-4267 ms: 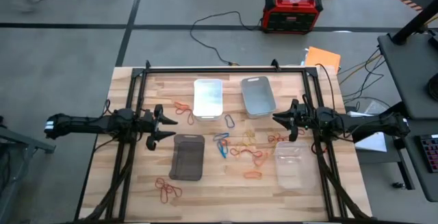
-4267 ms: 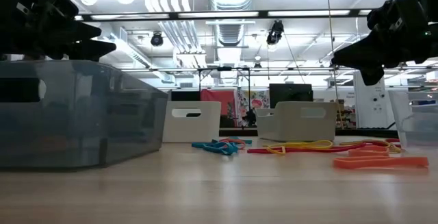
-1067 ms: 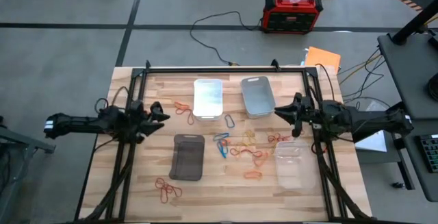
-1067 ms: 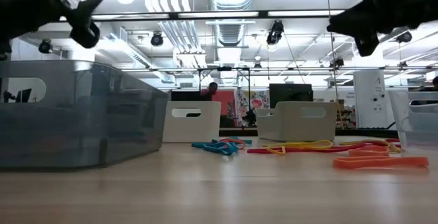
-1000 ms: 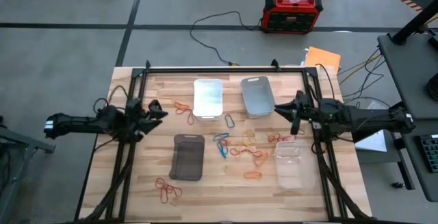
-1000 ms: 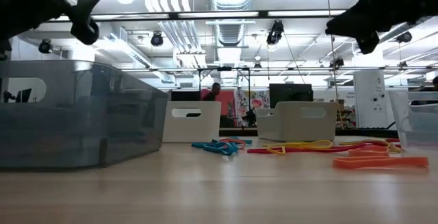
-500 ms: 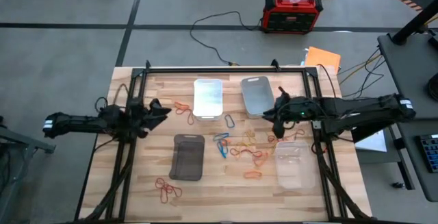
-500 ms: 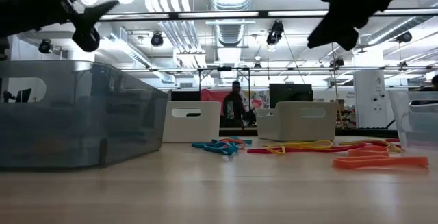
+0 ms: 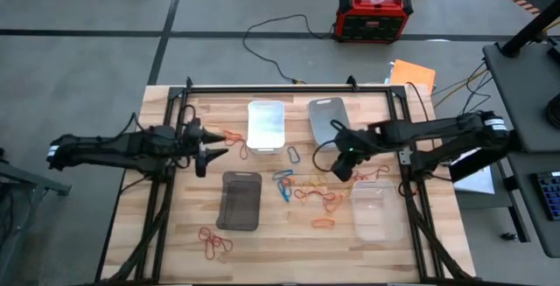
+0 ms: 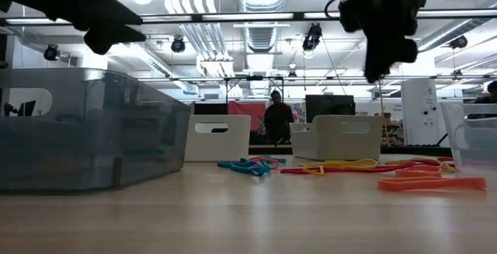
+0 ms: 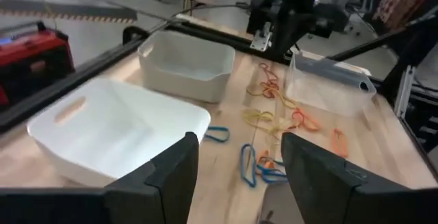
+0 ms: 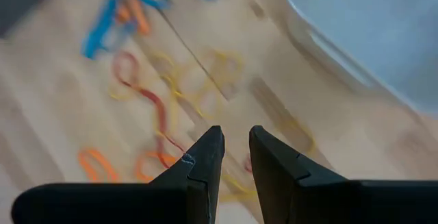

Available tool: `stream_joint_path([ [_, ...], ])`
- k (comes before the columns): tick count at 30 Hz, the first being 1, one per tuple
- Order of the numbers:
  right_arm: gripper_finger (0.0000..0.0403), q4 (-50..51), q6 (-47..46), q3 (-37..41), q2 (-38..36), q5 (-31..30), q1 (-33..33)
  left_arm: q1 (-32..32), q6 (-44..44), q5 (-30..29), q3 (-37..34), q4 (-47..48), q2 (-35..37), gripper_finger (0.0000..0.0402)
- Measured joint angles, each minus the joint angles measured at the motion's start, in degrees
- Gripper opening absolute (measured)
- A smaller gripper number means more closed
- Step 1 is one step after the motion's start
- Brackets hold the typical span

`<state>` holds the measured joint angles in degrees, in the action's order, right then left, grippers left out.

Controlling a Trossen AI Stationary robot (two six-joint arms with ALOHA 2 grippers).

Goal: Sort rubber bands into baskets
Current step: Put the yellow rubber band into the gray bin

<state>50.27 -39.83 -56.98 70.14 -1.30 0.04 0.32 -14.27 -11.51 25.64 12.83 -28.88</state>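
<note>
I should next lower my right gripper to the yellowish rubber band's looped end (image 9: 318, 179) (image 12: 222, 75), on the side toward the light grey basket, and close it there.
Rubber bands lie loose on the wooden table: yellowish ones (image 9: 317, 177), blue ones (image 9: 283, 184), orange and red ones (image 9: 322, 200) in the middle, red ones (image 9: 232, 136) at the far left and more red ones (image 9: 213, 242) at the near left. The white basket (image 9: 266, 126), light grey basket (image 9: 329, 122), dark smoky basket (image 9: 240, 200) and clear basket (image 9: 371, 209) stand around them. My right gripper (image 9: 337, 167) hangs above the yellowish bands (image 12: 205, 87), tipped down, its fingers a narrow gap apart, empty. My left gripper (image 9: 213, 150) is open and empty, left of the white basket (image 11: 116, 131).
A red-black box (image 9: 374, 15) with black cables stands on the floor beyond the table's far edge. Black frame rails (image 9: 166, 190) run along the table's left and right sides. A person (image 10: 276, 122) stands in the room behind the table.
My right gripper has swung from beside the light grey basket toward the table's left and slightly nearer, over the yellowish bands, and has tipped from level to pointing down. My left gripper has gone a little toward the table's right. The bands and baskets have stayed in place.
</note>
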Motion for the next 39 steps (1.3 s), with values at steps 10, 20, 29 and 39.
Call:
stream_joint_path([
  [10, 0.0068, 0.5, -2.79, -7.76, 12.83, 0.11, 0.06, 0.09, -1.33, -5.97, 1.64, 5.85, -1.02, 0.0194],
  [20, 0.0068, 3.62, -2.4, -18.37, 26.6, 3.7, 0.16, 0.11, 0.28, -5.99, 1.54, 5.67, -2.55, 0.0194],
  [29, 0.0068, 5.99, -5.1, -18.53, 32.04, 2.14, 1.11, 0.11, 2.1, -6.1, 1.67, 5.65, -2.21, 0.0194],
  [39, 0.008, 4.08, -5.14, -17.96, 34.13, -0.22, 1.19, 0.11, 3.3, -6.12, 1.63, 5.62, -2.17, 0.0194],
])
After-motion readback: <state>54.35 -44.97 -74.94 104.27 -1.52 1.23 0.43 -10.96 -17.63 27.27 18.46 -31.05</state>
